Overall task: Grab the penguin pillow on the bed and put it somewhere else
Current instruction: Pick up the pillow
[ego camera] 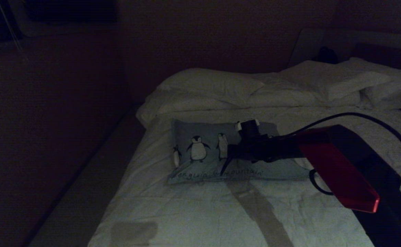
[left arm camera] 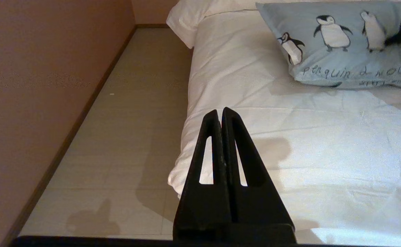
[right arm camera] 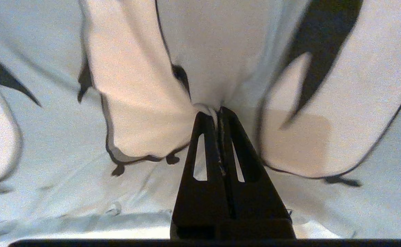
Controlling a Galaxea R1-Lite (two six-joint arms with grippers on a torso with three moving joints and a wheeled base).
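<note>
The robot's right gripper pinches only a thin fold amid the penguin pillow's face, so it should let go of the fold and grab the near corner point(ego camera: 306, 176) on its side.
The grey-blue penguin pillow point(ego camera: 200, 151) lies across the middle of the bed point(ego camera: 203, 212), its printed penguins and handwriting facing up. My right gripper point(ego camera: 225, 169) reaches over it from the right and is shut on a pinched fold of the pillow's cover. In the right wrist view the gripper point(right arm camera: 217, 113) has the fabric point(right arm camera: 135, 103) bunched between its tips. My left gripper point(left arm camera: 220, 111) is shut on nothing and hangs over the bed's point(left arm camera: 323, 154) left edge, well short of the pillow point(left arm camera: 341, 51).
Plain white pillows point(ego camera: 214, 82) point(ego camera: 341, 79) are piled at the head of the bed. A strip of tiled floor point(left arm camera: 135, 103) runs between the bed and a wall point(left arm camera: 32, 85) on the left. A black cable point(ego camera: 375, 120) loops over my right arm.
</note>
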